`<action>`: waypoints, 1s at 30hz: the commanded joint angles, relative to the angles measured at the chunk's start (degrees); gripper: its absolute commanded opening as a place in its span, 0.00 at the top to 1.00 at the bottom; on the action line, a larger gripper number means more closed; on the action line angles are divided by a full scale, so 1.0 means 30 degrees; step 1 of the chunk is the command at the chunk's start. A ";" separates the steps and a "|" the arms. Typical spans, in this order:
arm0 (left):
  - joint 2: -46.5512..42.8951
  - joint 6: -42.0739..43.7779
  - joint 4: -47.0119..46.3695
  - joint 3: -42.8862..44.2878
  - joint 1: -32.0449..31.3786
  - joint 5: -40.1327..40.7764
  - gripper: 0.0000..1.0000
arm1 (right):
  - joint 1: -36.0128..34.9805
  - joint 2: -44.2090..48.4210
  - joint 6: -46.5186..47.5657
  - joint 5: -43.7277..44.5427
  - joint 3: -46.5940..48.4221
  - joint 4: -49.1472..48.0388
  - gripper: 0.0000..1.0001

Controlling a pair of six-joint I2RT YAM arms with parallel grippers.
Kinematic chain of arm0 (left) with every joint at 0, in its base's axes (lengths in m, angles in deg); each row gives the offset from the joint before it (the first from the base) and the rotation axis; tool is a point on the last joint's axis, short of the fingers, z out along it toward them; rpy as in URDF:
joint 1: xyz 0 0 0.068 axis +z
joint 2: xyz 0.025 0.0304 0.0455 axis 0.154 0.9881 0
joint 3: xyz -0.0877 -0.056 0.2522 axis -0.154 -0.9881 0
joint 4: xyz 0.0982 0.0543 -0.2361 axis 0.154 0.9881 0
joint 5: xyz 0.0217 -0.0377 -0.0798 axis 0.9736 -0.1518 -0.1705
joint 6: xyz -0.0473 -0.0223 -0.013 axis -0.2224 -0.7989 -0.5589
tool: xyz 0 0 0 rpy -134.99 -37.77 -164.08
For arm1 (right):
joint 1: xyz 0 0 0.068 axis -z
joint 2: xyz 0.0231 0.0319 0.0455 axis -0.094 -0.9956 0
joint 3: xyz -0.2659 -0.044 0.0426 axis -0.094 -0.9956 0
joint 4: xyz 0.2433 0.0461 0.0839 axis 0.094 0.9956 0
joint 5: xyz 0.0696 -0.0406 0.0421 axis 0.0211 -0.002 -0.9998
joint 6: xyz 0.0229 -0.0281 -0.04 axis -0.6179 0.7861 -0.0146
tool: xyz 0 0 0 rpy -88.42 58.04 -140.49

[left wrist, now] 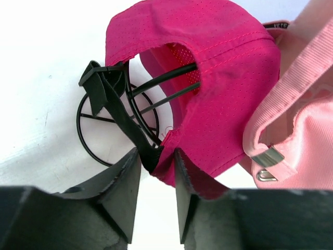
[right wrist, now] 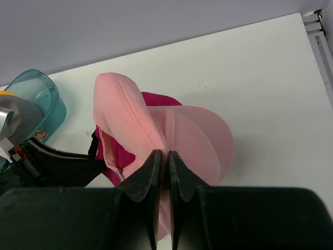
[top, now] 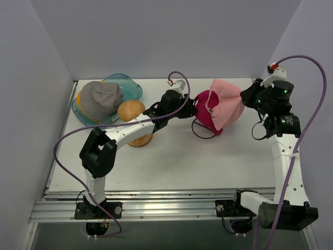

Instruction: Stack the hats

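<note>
The light pink cap is only partway on and my left gripper is on the black strap, so that gripper should take the pink strap (left wrist: 256,136) and pull it back.
The magenta cap (top: 204,115) sits at the back right of the table on a black wire frame (left wrist: 83,130). My left gripper (top: 190,108) is at its left side; in the left wrist view the gripper (left wrist: 156,156) is partly open around the magenta cap's (left wrist: 208,62) back edge and black strap. My right gripper (top: 243,96) is shut on the light pink cap (top: 226,104) and holds it draped against the magenta cap's right side. In the right wrist view the gripper (right wrist: 162,154) pinches the pink cap's (right wrist: 197,135) crown. The grey cap (top: 101,98) lies on the yellow-orange hat (top: 79,99).
The grey cap and yellow-orange hat rest in a translucent teal tub (top: 130,86) at the back left. A round-topped wooden hat stand (top: 131,110) stands beside the tub, under my left arm. Grey walls close in the back and both sides.
</note>
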 commanded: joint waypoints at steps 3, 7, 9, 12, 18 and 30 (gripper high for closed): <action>-0.1966 0.0610 -0.0256 -0.0447 0.0114 0.0338 0.56 | 0.0298 -0.0336 0.0447 -0.1372 0.0313 -0.1408 1.00; -0.2786 0.0699 -0.0023 -0.0769 0.0114 0.0833 0.48 | 0.0357 -0.0600 0.0505 -0.1752 0.0197 -0.1584 1.00; -0.3458 0.0786 0.0007 -0.0945 0.0056 0.1098 0.45 | 0.0386 -0.0688 0.0564 -0.1840 0.0080 -0.1672 1.00; -0.4223 0.1166 0.0299 -0.0859 -0.0148 0.1654 0.41 | 0.0503 -0.0835 0.0739 -0.1870 0.0079 -0.1672 1.00; -0.3963 0.2485 0.2261 0.1424 -0.0705 0.2037 0.40 | 0.0621 -0.1011 0.0623 -0.2046 0.0050 -0.1847 1.00; -0.0271 0.4419 0.5220 0.6636 -0.1819 0.2183 0.44 | 0.0650 -0.0572 -0.0344 -0.1958 -0.1268 -0.2990 1.00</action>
